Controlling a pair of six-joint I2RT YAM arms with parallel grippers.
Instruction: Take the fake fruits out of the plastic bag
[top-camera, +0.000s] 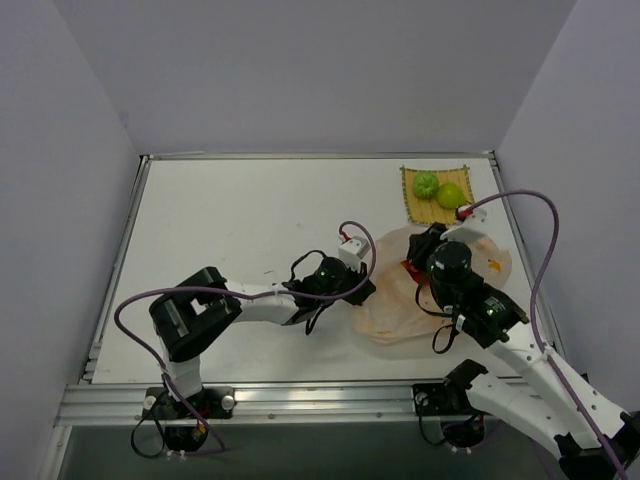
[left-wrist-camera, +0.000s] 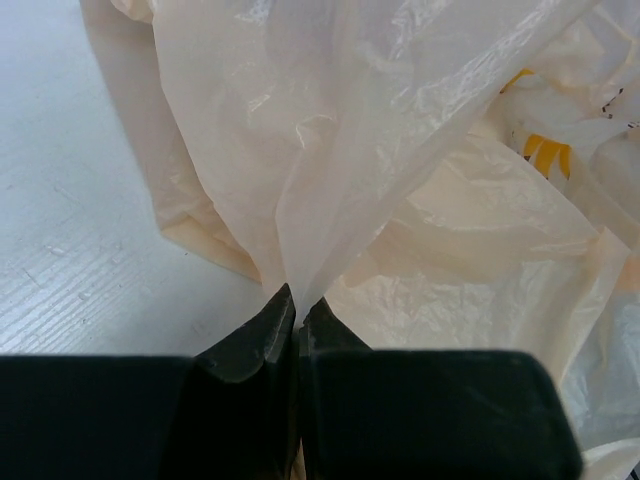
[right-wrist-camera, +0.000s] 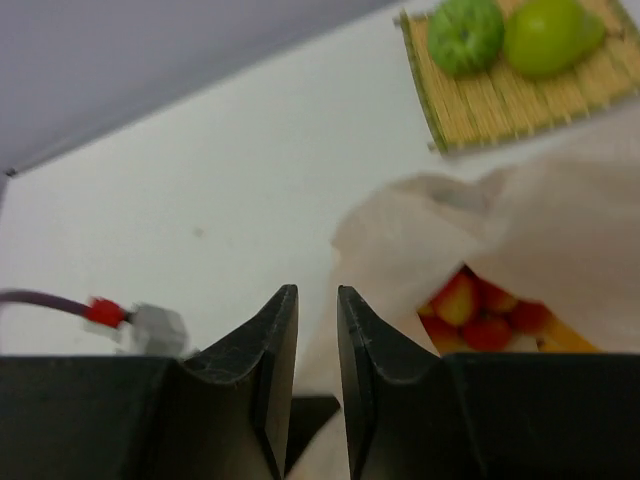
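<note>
My left gripper is set to take a new hold on the bag's gathered edge (left-wrist-camera: 305, 250) and open the bag wide first, as its film still hangs over the red berries.
The pale peach plastic bag (top-camera: 400, 305) lies at the right of the table. My left gripper (top-camera: 362, 290) is shut on a fold of the bag's left edge (left-wrist-camera: 330, 200), with the film pulled taut from its tips (left-wrist-camera: 298, 300). My right gripper (top-camera: 425, 245) hovers over the bag's far mouth, its jaws (right-wrist-camera: 317, 295) a narrow gap apart with nothing between them. Red berries (right-wrist-camera: 480, 310) show inside the bag's opening (right-wrist-camera: 450, 225), just in front of the right gripper's fingers. A bumpy green fruit (top-camera: 426, 184) and a yellow-green fruit (top-camera: 451, 195) sit on the yellow woven mat (top-camera: 412, 205).
The mat lies at the far right corner, near the table's back and right edges (top-camera: 500, 190). The left arm's cable and white connector (top-camera: 352, 245) loop just left of the bag. Grey walls stand on three sides.
</note>
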